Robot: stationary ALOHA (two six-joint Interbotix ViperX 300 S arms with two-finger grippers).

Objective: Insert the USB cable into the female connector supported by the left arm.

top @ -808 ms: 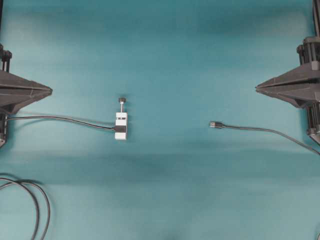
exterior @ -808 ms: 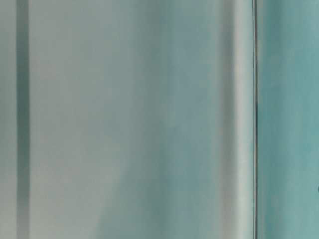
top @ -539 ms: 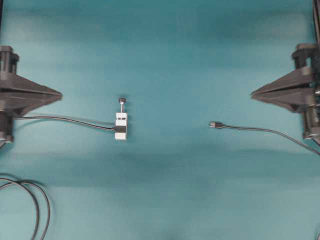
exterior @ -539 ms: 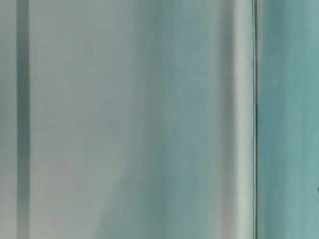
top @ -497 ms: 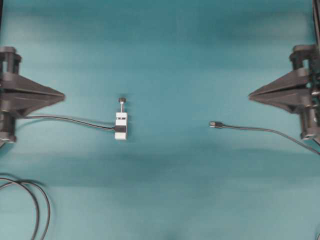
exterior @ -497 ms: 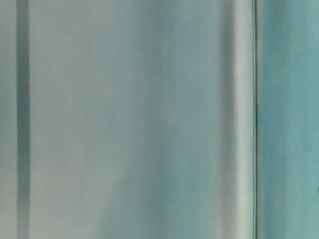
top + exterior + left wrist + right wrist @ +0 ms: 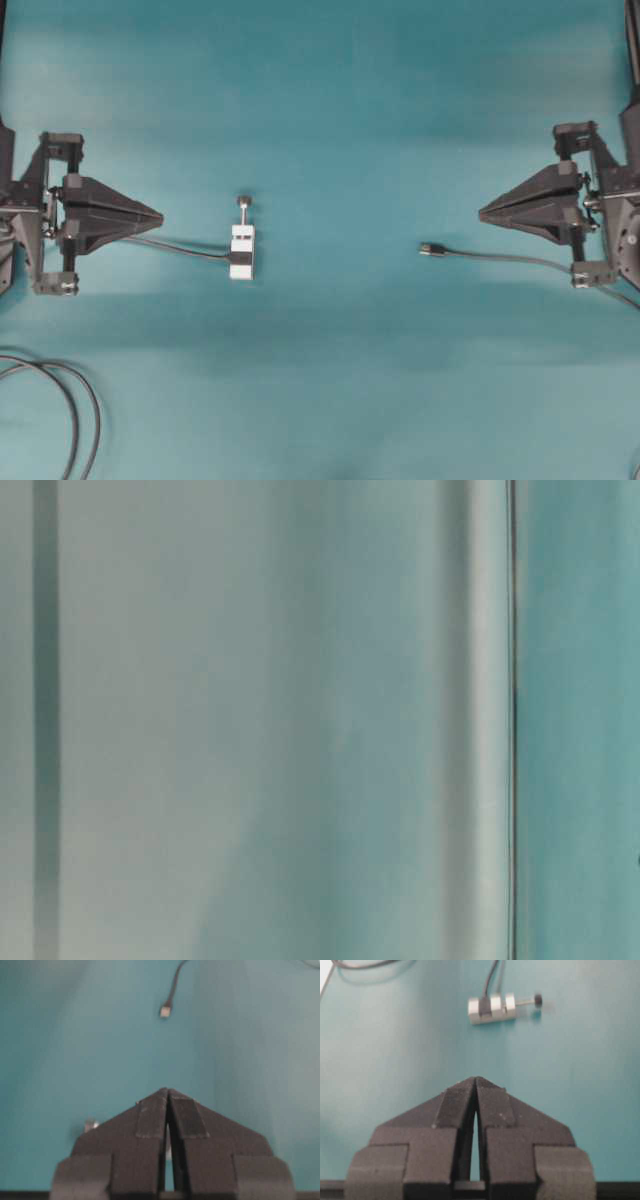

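The fingers of my left gripper need to next move to the female connector's cable side (image 7: 230, 256) and close partway around the cable there, to brace the white block.
The female connector (image 7: 242, 251), a small white block with a black band and a dark-capped screw knob (image 7: 244, 201), lies on the teal table left of centre, its cable running left. The USB cable's plug (image 7: 430, 249) lies right of centre with its silvery tip pointing left. My left gripper (image 7: 160, 215) is shut and empty, a short way left of the connector. My right gripper (image 7: 480, 212) is shut and empty, just right of and above the plug. The right wrist view shows the connector (image 7: 492, 1008) ahead of the closed right gripper (image 7: 476, 1080). In the left wrist view the plug (image 7: 164, 1011) lies far ahead of the closed left gripper (image 7: 167, 1091), whose fingers hide most of the connector.
A looped pair of dark cables (image 7: 72, 405) lies at the bottom left corner. The connector's cable (image 7: 180, 246) passes under my left gripper. The USB cable (image 7: 520, 260) trails off to the right edge. The table-level view is a blur of pale and teal bands.
Both arms have come inward from the table's sides toward the centre, the left toward the connector, the right toward the plug. Both grippers stay shut. Connector and plug have not moved.
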